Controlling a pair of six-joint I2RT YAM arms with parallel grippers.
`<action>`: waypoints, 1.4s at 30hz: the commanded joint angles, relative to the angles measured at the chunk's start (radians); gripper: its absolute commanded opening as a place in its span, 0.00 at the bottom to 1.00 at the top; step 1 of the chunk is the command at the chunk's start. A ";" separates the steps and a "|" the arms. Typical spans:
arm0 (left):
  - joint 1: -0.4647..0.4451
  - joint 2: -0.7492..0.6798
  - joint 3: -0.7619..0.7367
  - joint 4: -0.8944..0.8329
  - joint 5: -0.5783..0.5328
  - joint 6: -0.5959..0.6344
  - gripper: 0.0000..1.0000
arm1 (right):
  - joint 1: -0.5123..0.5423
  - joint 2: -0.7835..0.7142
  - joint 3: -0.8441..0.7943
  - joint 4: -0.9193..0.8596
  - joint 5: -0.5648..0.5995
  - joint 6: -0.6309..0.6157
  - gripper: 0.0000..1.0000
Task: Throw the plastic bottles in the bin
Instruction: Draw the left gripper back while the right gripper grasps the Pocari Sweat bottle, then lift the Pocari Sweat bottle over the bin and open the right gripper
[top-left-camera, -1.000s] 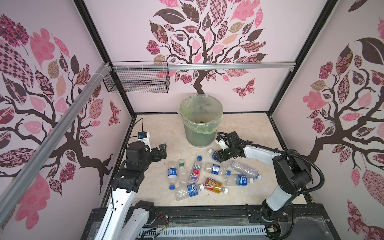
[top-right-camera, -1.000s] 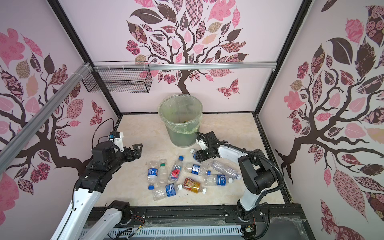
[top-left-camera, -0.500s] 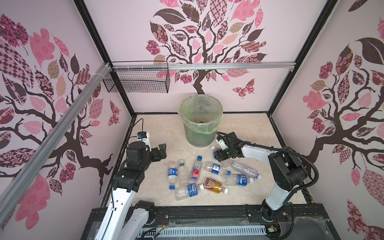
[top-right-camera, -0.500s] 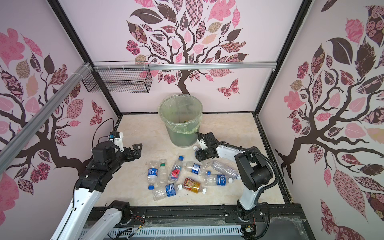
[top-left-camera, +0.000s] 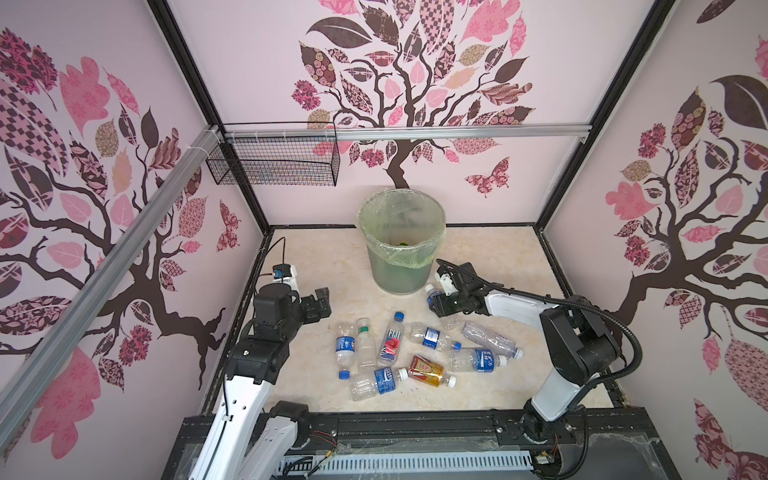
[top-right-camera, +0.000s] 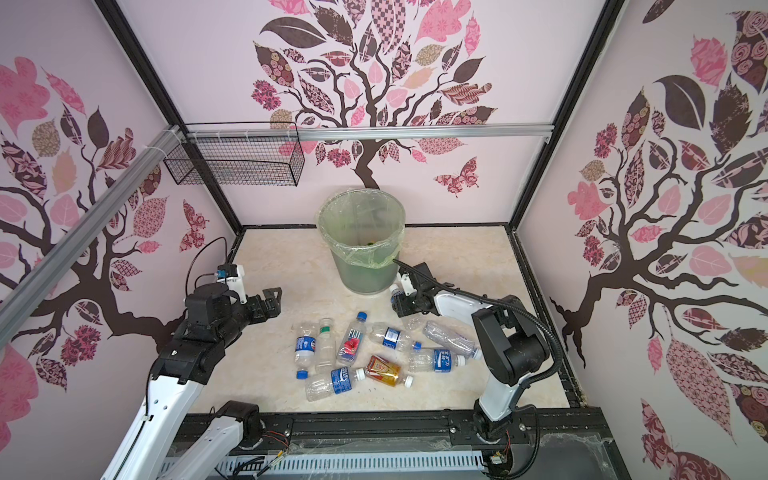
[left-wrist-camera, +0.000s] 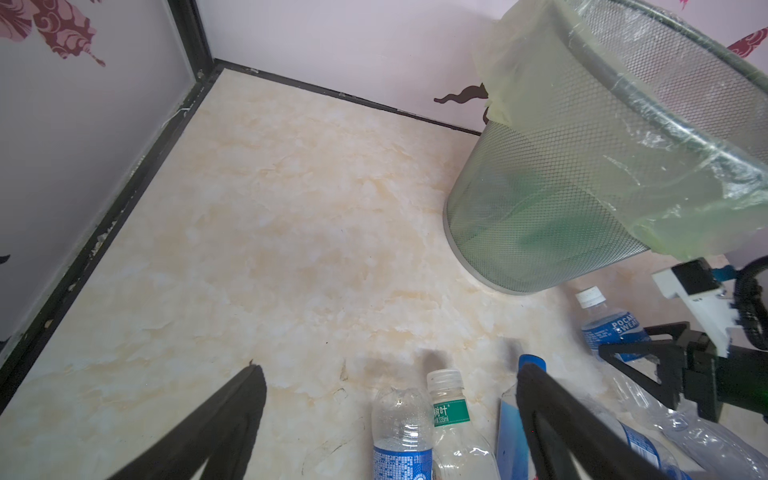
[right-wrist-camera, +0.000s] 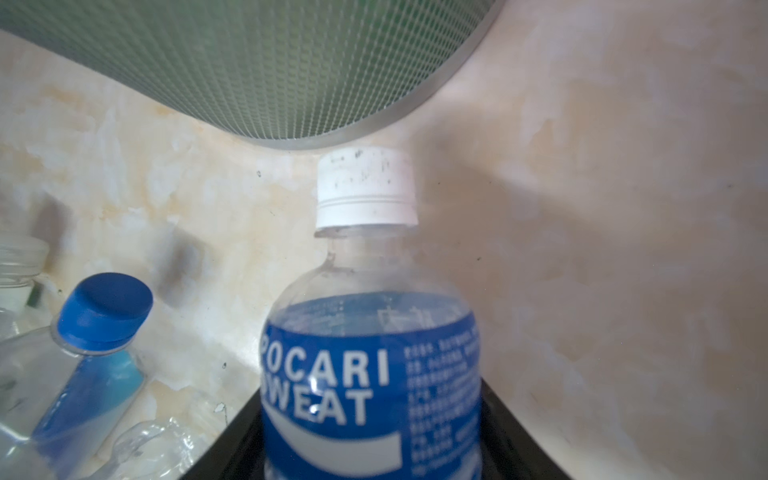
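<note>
My right gripper will toss the Pocari Sweat bottle into the bin (top-left-camera: 408, 237) from above, letting go before the bottle is inside the greenish bag.
The bin (top-left-camera: 397, 276) (top-right-camera: 365, 276) (left-wrist-camera: 540, 216) stands at the back middle, lined with a greenish bag. Just to its right a Pocari Sweat bottle (top-left-camera: 434, 293) (top-right-camera: 396, 296) (right-wrist-camera: 370, 353) with a white cap lies on the floor. My right gripper (top-left-camera: 437, 302) (top-right-camera: 400, 306) (right-wrist-camera: 370, 436) is shut on it, one black finger against each side of the blue label. Several more plastic bottles lie in a loose heap in front, among them a Fiji bottle (top-left-camera: 392, 338) and an amber one (top-left-camera: 428, 370). My left gripper (top-left-camera: 322, 301) (top-right-camera: 272, 303) (left-wrist-camera: 390, 370) hangs open left of the heap, holding nothing.
A black wire basket (top-left-camera: 274, 166) hangs on the back-left wall rail. The bin's base (right-wrist-camera: 374, 124) is close behind the held bottle's cap. Bare marble floor (left-wrist-camera: 270, 228) lies between my left gripper and the back wall. Black frame edges border the floor.
My right gripper's jaws have narrowed round the Pocari Sweat bottle beside the bin. The left arm and the heap of bottles have not moved.
</note>
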 joint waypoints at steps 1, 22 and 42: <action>0.004 -0.004 -0.028 -0.002 -0.009 -0.008 0.98 | 0.001 -0.117 -0.010 0.025 0.032 0.046 0.53; 0.005 0.018 -0.023 -0.015 0.003 -0.008 0.98 | 0.000 -0.880 -0.210 -0.066 0.077 0.046 0.53; 0.004 0.005 -0.040 0.003 0.058 -0.010 0.98 | 0.000 -0.804 0.060 0.017 -0.024 0.061 0.58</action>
